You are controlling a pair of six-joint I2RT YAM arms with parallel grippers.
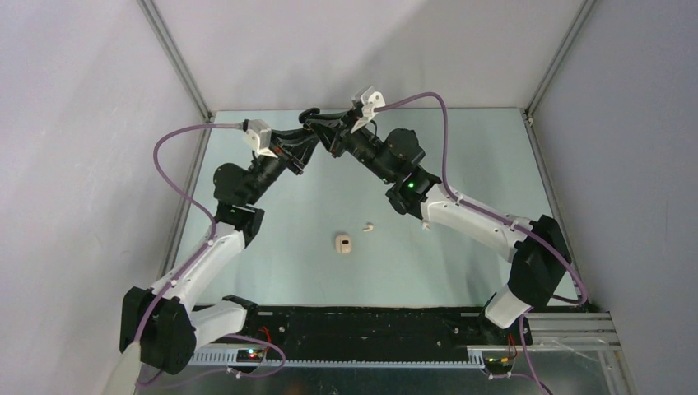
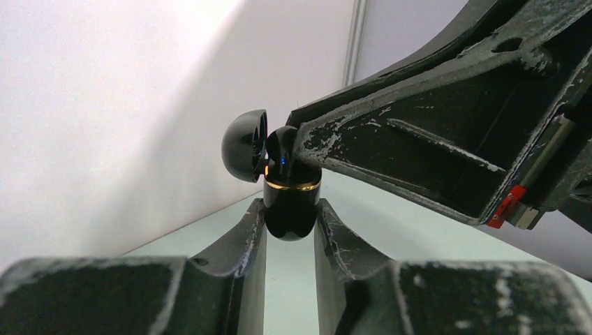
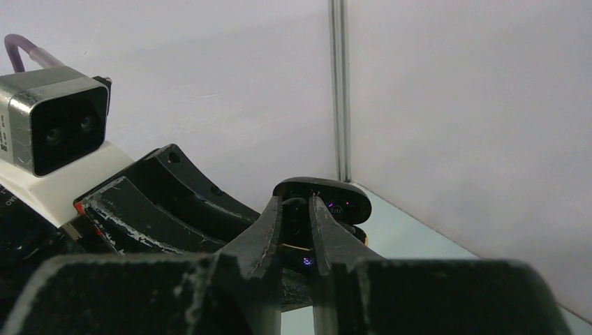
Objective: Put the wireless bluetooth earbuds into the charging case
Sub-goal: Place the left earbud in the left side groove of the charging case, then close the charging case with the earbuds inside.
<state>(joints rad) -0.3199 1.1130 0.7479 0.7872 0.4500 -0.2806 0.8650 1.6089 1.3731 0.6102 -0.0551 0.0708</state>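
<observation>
The robot's left gripper needs to release the black charging case on the bare table [image 1: 316,194] a little behind the cream charging case. The black case is now held upright in the air.
My left gripper [image 2: 290,209] is shut on the body of a black charging case [image 2: 292,204] with a gold ring, holding it upright in the air, its lid [image 2: 244,145] hinged open. My right gripper [image 3: 296,209] is shut on a black earbud [image 3: 297,218] and holds it at the case's open top; the earbud shows in the left wrist view [image 2: 280,148] with a blue light. In the top view both grippers meet at the far middle, left [image 1: 306,138] and right [image 1: 328,123]. A cream earbud [image 1: 369,225] lies loose on the table.
A cream charging case [image 1: 343,243] lies on the table's middle, just left of the cream earbud. White walls with metal posts [image 1: 177,58] close the back and sides. The right gripper's finger [image 2: 419,132] fills the upper right of the left wrist view.
</observation>
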